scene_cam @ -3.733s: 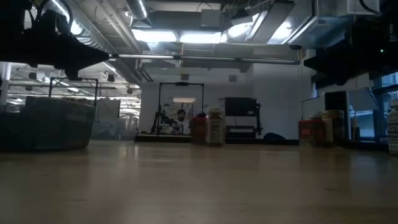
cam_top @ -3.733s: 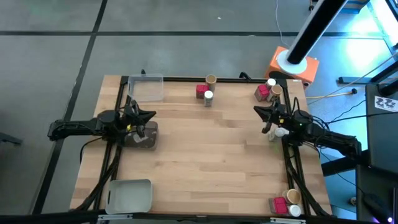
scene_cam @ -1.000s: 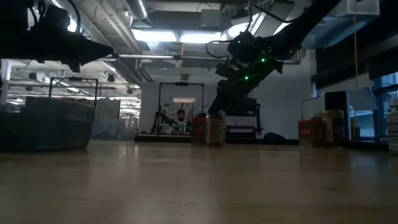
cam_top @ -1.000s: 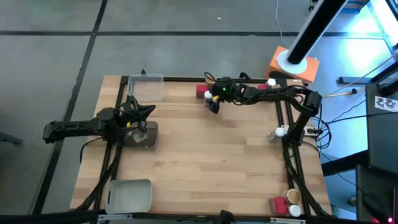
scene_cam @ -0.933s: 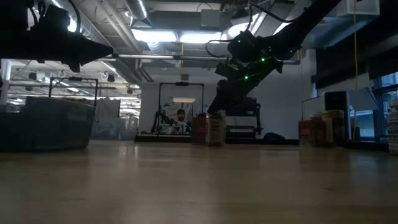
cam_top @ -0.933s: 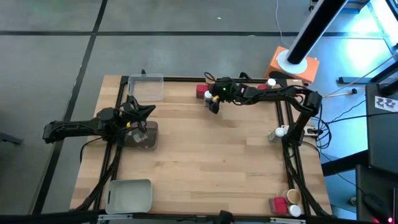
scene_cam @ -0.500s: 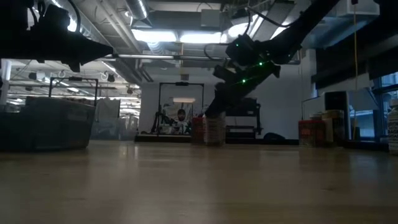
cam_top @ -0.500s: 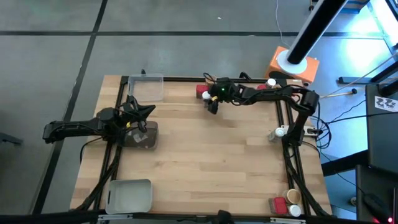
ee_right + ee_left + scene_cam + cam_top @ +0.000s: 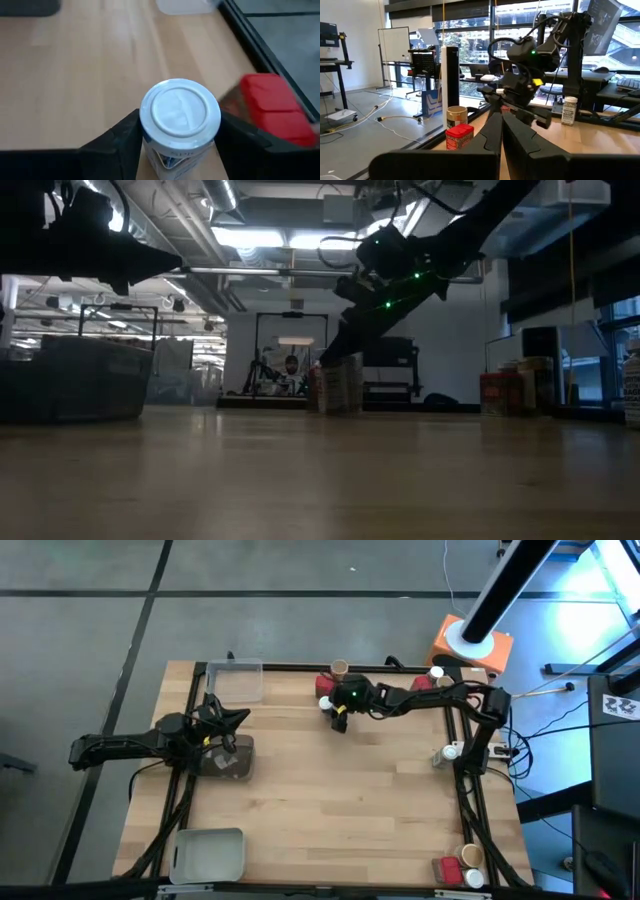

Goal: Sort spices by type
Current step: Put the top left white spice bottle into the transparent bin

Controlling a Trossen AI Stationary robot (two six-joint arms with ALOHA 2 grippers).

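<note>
Next, I let go of the white-lidded jar with my right gripper on the open table (image 9: 312, 750) (image 9: 45, 100) in front of the red box, level with the dark bin.
My right gripper (image 9: 333, 710) reaches to the table's far middle and is shut on a square-sided jar with a white lid (image 9: 180, 112), which also shows in the high view (image 9: 326, 703). A red box (image 9: 323, 685) and a tan-lidded jar (image 9: 339, 668) stand just beyond it on the table. My left gripper (image 9: 226, 732) is shut and empty, and hovers over a grey tray (image 9: 232, 758) at the left. In the low view the white-lidded jar (image 9: 340, 385) stands upright under the right gripper. My right gripper pinches the jar's flat-sided body just below the white lid (image 9: 150, 145) between its two fingers (image 9: 125, 137), one on each side. The fingers come slanting down from the table's right. The jar is upright. Whether its base is on the table, I cannot tell.
A clear tray (image 9: 236, 680) is at the far left and a pale tray (image 9: 208, 853) at the near left. More spices stand at the far right (image 9: 428, 683), at the right edge (image 9: 452, 751) and in the near right corner (image 9: 460, 867).
My right gripper has moved toward the table's left edge and a little toward its near edge. The white-lidded jar is still about where it was, by the red box, and stays upright.
</note>
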